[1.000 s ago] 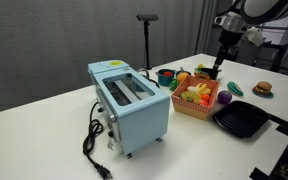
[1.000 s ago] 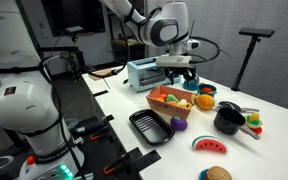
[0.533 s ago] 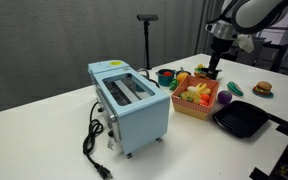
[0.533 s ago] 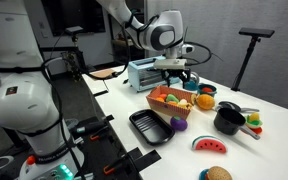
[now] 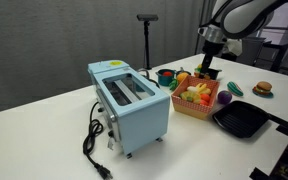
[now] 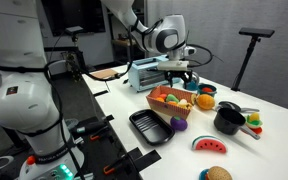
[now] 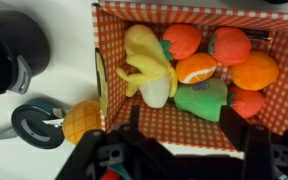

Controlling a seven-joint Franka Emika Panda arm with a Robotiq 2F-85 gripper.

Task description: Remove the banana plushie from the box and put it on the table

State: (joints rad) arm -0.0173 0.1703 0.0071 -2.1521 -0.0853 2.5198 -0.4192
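Next, my gripper should go to the banana plushie's white end (image 5: 195, 89) (image 7: 156, 94), below its yellow peel flaps, and close there.
The banana plushie (image 7: 144, 65) is yellow and lies among several toy fruits in the left part of the orange-red checked box (image 7: 164, 125). The box stands on the white table (image 5: 54, 135) next to the toaster, and shows in both exterior views (image 5: 196, 108) (image 6: 162, 108). My gripper (image 7: 184, 128) is open and empty. It hangs above the box, its two black fingers over the bare checked floor just short of the banana. It shows above the box in both exterior views (image 5: 206, 68) (image 6: 181, 78).
A light blue toaster (image 5: 131, 105) stands beside the box. A black square pan (image 5: 242, 120), a purple toy (image 5: 224, 100) and a burger toy (image 5: 263, 88) lie nearby. A black pot (image 6: 229, 120) and a watermelon slice (image 6: 211, 145) sit beyond the box.
My gripper has moved sideways from beyond the box to a place over it, toward the toaster. The toys and the box have not moved.
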